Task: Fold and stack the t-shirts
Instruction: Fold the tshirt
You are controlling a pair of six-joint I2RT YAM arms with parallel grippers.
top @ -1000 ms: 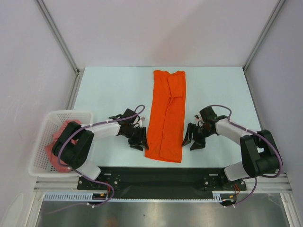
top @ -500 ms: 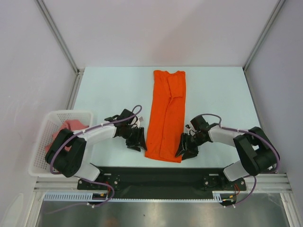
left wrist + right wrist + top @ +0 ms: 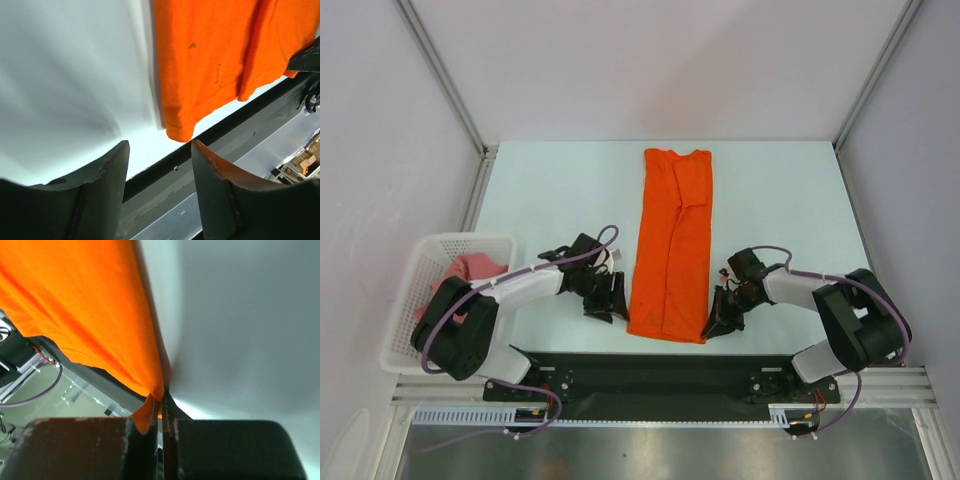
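The orange t-shirt's hem is held by my right gripper only, so next my left gripper comes in and pinches the hem's loose corner (image 3: pixel 180 130) before I fold it over.
A bright orange t-shirt (image 3: pixel 672 240) lies folded into a long narrow strip down the middle of the table, collar end far, hem near. My right gripper (image 3: pixel 716 325) is shut on the shirt's near right hem corner (image 3: pixel 150 390), cloth pinched between the fingers. Just left of the near left hem corner (image 3: pixel 180 127) my left gripper (image 3: pixel 607 303) stands open, nothing between its fingers (image 3: pixel 107 170). A salmon-pink t-shirt (image 3: pixel 470 270) lies crumpled in the basket at the left.
The white lattice basket (image 3: pixel 420 275) sits off the table's left edge. A black rail (image 3: pixel 650 370) runs along the near table edge, right below the orange hem. Metal frame posts (image 3: pixel 445 75) stand at the far corners.
My right gripper moved in to the near right hem corner and shut on it. My left gripper edged closer to the near left corner and opened a little wider.
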